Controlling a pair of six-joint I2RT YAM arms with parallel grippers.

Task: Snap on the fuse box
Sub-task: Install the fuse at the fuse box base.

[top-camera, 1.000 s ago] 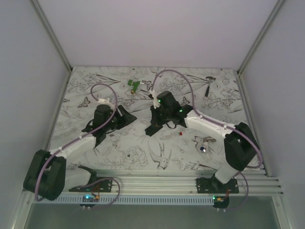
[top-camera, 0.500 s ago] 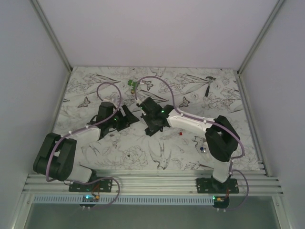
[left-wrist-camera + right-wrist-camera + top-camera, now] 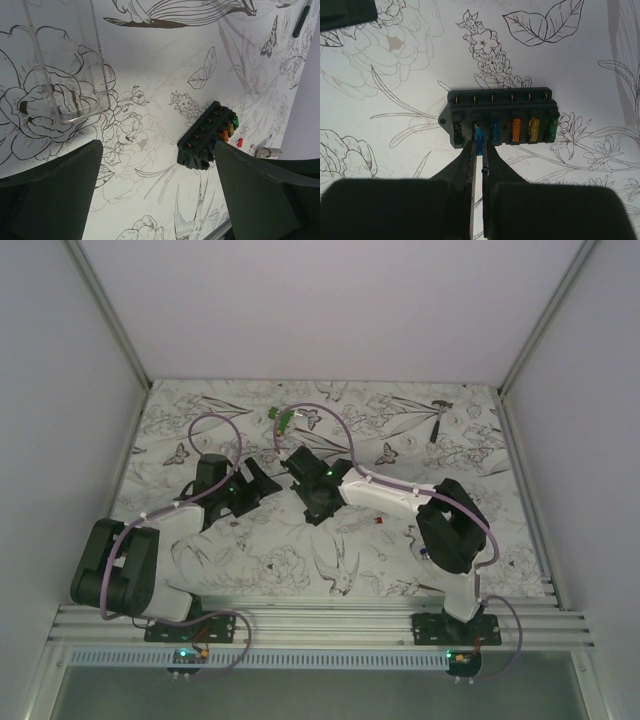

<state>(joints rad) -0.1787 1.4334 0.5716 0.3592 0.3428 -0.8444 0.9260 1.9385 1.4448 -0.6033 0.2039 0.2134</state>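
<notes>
The robot's right gripper needs to release the small blue fuse in the fuse box's slot [image 3: 317,517] [image 3: 476,132] beside the seated blue fuse.
The fuse box [image 3: 502,117] is a black block lying flat on the flower-print sheet, with a blue, an orange, a yellow and a green fuse seated in its slots. My right gripper [image 3: 479,146] is shut on a small blue fuse [image 3: 478,137], whose tip is at the box's second slot from the left. My left gripper [image 3: 160,200] is open and holds nothing; the fuse box [image 3: 205,137] lies just ahead of its right finger [image 3: 265,195]. A clear plastic cover [image 3: 65,65] lies ahead on the left. From above, the right gripper [image 3: 313,502] hides the box.
A hammer [image 3: 440,418] lies at the back right and a green part [image 3: 282,418] at the back centre. A tiny red piece [image 3: 381,520] and a white-silver thing [image 3: 420,537] lie beside the right arm. Walls close in the sheet on three sides.
My left gripper has stayed open and shifted slightly. The right arm has swung left, carrying its gripper toward the middle of the sheet.
</notes>
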